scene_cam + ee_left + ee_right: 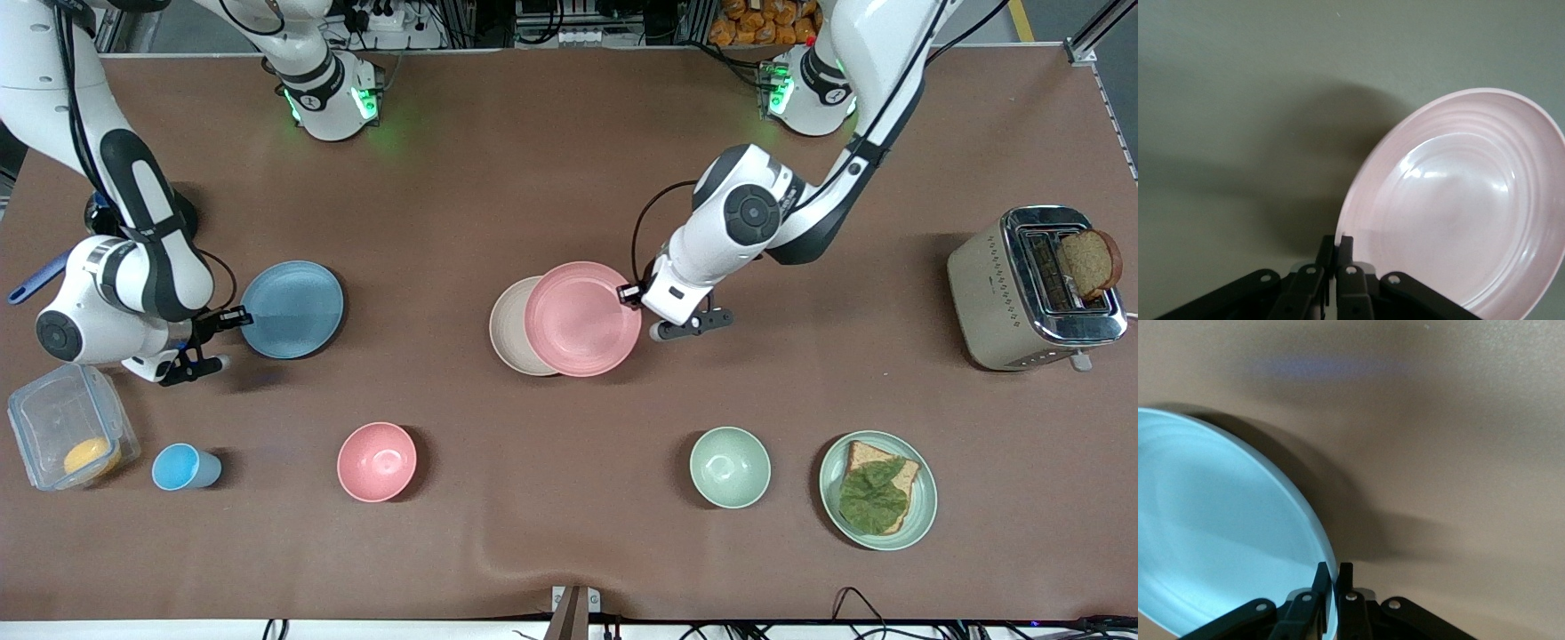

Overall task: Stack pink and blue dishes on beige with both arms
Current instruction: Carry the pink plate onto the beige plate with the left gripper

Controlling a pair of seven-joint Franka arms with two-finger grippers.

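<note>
Next, I release the pink plate flat from my left gripper over the middle of the cream-beige plate (543, 326) at the table's middle.
The pale pink plate (582, 317) hangs over the cream-beige plate (508, 325) at mid-table and covers most of it. My left gripper (629, 294) is shut on the pink plate's rim at the side toward the left arm's end. In the left wrist view the pink plate (1465, 207) tilts up from my left gripper (1336, 248). The light blue plate (292, 308) lies on the table toward the right arm's end, with my right gripper (233, 315) shut on its rim. The right wrist view shows the blue plate (1218, 527) pinched in my right gripper (1333, 576).
Along the near side lie a clear box (67, 436) with an orange thing inside, a small blue cup (180, 467), a pink bowl (377, 461), a green bowl (730, 467) and a green plate (925, 507) bearing bread and lettuce. A toaster (1031, 289) holds a slice of bread.
</note>
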